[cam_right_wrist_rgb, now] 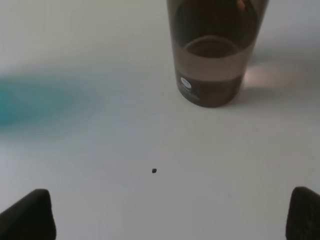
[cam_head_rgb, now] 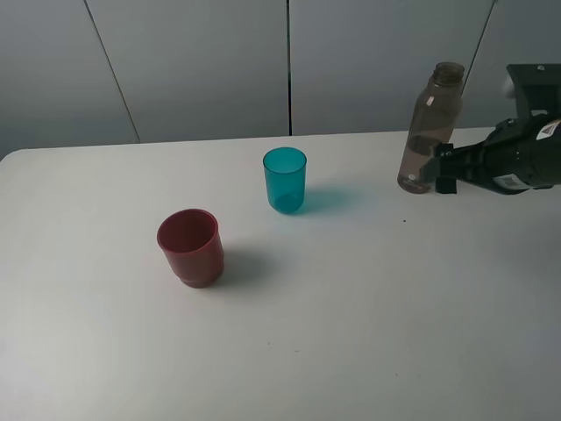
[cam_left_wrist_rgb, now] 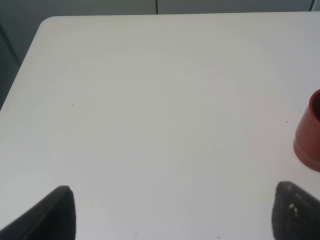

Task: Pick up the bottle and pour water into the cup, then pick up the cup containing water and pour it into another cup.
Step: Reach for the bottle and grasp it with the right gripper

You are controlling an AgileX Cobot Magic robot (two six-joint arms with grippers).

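Observation:
My right gripper needs to next move to the middle of the bottle's body (cam_head_rgb: 426, 139) (cam_right_wrist_rgb: 214, 46), around the water level, and close there.
The smoky grey-brown bottle (cam_head_rgb: 429, 132) stands upright at the back right of the white table, capless, with some water in its lower part. It also shows in the right wrist view (cam_right_wrist_rgb: 215, 50). My right gripper (cam_head_rgb: 443, 172) is open and empty just to the right of the bottle's base; in the right wrist view the gripper (cam_right_wrist_rgb: 167, 217) has the bottle ahead of its spread fingertips, apart from them. The teal cup (cam_head_rgb: 285, 180) stands mid-table. The red cup (cam_head_rgb: 189, 247) stands in front and to the left of it. My left gripper (cam_left_wrist_rgb: 175, 215) is open and empty over bare table, with the red cup (cam_left_wrist_rgb: 311, 132) at the frame's edge.
The white table (cam_head_rgb: 351, 333) ends at a grey panelled wall behind. The table's back left rounded corner (cam_left_wrist_rgb: 47, 22) shows in the left wrist view. A blurred teal patch (cam_right_wrist_rgb: 25, 102) lies on the table in the right wrist view.

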